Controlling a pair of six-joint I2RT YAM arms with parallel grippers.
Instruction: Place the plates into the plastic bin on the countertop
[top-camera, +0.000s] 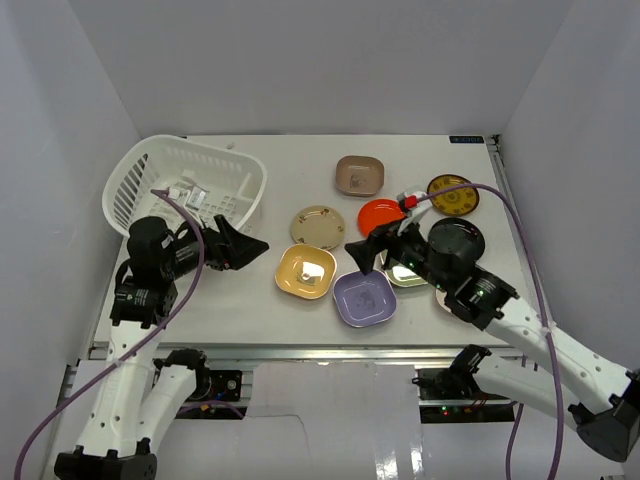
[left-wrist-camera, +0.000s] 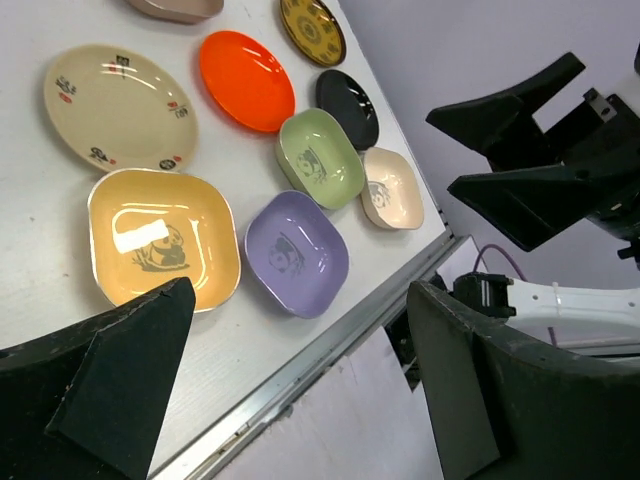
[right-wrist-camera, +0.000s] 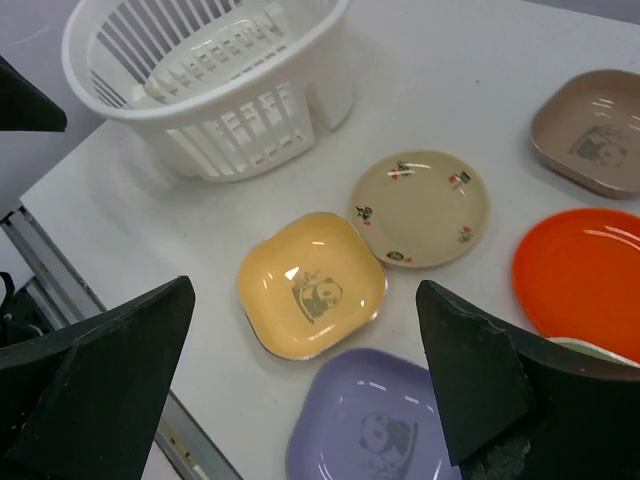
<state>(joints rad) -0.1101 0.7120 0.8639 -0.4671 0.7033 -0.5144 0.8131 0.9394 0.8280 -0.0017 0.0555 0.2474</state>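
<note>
The yellow plate's rim (top-camera: 278, 283) (left-wrist-camera: 104, 291), at the near corner on the bin's side, is the next place my left gripper needs to go to and close on.
The white plastic bin (top-camera: 130, 185) stands at the back left of the countertop (top-camera: 290, 180); it also shows in the right wrist view (right-wrist-camera: 200, 110). Plates lie on the countertop: yellow (top-camera: 306, 271), lavender (top-camera: 365, 298), tan (top-camera: 318, 227), red (top-camera: 380, 213), brown (top-camera: 360, 175), mustard (top-camera: 452, 195), black (top-camera: 455, 240). Green (left-wrist-camera: 320, 158) and cream (left-wrist-camera: 392, 188) plates show in the left wrist view. My left gripper (top-camera: 250, 245) is open and empty, between the bin and the yellow plate. My right gripper (top-camera: 362, 250) is open and empty, above the yellow (right-wrist-camera: 312, 285) and lavender (right-wrist-camera: 375, 425) plates.
A metal rail (left-wrist-camera: 300, 370) runs along the countertop's near edge. White walls close in the left, back and right sides. The right arm (top-camera: 500, 300) hangs over the green and cream plates in the top view.
</note>
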